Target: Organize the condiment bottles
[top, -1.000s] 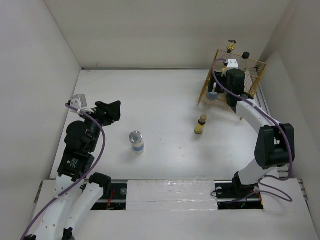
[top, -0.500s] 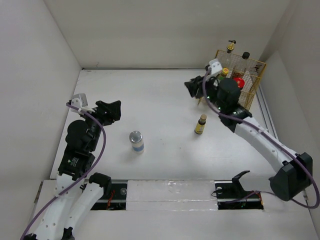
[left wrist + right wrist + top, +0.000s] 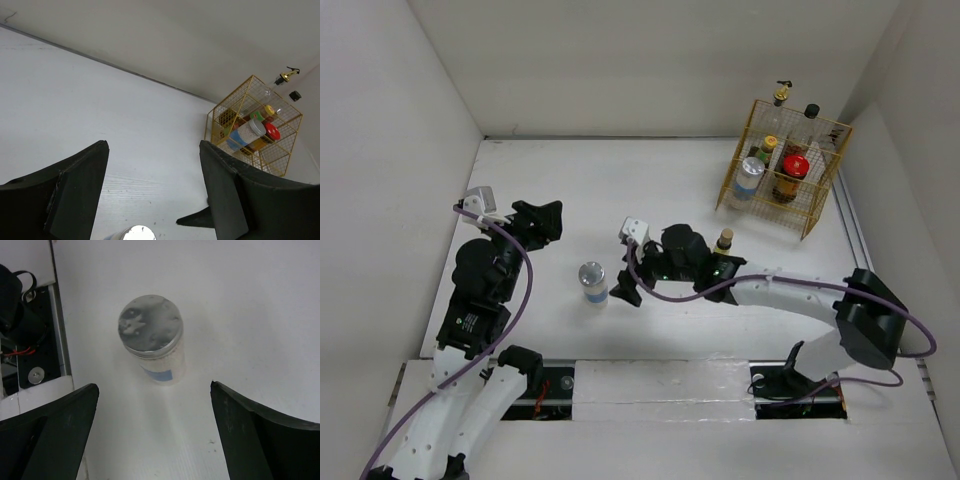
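I will close my right gripper around the upper part (image 3: 593, 283) (image 3: 161, 359) of the white-blue shaker that stands alone on the table, near its silver lid.
A white-blue shaker with a silver lid (image 3: 592, 283) stands on the table left of centre. My right gripper (image 3: 623, 275) hangs open just right of it, and the shaker (image 3: 152, 340) shows ahead of the spread fingers (image 3: 50, 435) with nothing between them. A small brown-capped yellow bottle (image 3: 724, 244) stands behind the right arm. The yellow wire basket (image 3: 825, 190) holds a second shaker (image 3: 748, 180), a red-lidded jar (image 3: 792, 176), a yellow-capped bottle (image 3: 770, 146), a gold-spout bottle (image 3: 780, 94) and a black-capped bottle (image 3: 811, 110). My left gripper (image 3: 542, 222) is open and empty, up and left of the table shaker.
White walls close the table in on three sides. The arms' base rail (image 3: 660, 385) runs along the near edge. The basket (image 3: 215, 120) sits in the far right corner, against the right wall. In the left wrist view one right finger (image 3: 195, 220) pokes in at the bottom.
My right arm came out of the basket, leaving a shaker there, and swung across to the shaker on the table, jaws now wide. The left arm has not moved.
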Controlling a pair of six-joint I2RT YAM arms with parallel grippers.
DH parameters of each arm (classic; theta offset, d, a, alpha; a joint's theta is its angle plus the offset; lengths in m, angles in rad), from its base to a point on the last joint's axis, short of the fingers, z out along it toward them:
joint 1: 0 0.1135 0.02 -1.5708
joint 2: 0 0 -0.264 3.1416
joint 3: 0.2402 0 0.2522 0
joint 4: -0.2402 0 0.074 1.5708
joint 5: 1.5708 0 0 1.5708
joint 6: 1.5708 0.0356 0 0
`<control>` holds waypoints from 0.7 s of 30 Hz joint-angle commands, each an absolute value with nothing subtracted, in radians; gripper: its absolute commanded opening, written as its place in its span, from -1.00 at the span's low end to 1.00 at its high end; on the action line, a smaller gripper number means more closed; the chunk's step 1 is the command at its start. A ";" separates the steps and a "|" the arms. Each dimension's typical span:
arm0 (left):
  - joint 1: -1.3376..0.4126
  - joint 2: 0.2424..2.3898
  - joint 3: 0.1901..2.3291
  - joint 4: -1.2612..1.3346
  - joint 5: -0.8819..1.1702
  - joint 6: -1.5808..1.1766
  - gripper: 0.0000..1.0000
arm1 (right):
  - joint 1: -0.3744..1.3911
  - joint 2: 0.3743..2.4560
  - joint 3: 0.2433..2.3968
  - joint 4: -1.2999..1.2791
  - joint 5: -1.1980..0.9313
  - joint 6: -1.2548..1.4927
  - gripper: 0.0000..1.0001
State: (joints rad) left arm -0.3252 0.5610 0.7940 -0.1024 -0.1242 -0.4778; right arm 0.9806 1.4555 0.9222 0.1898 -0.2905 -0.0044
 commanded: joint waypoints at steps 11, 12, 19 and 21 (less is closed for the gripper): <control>-0.321 0.552 0.802 -0.071 -0.104 -0.479 0.38 | 1.062 1.767 1.192 0.313 -0.210 -0.055 0.98; -0.321 0.552 0.802 -0.071 -0.104 -0.479 0.38 | 1.062 1.787 1.207 0.325 -0.198 -0.043 0.98; -0.321 0.552 0.802 -0.071 -0.114 -0.479 0.40 | 1.062 1.853 1.270 0.417 -0.176 0.025 0.19; -0.321 0.552 0.802 -0.071 -0.114 -0.479 0.40 | 1.052 1.810 1.260 0.426 -0.166 0.025 -0.08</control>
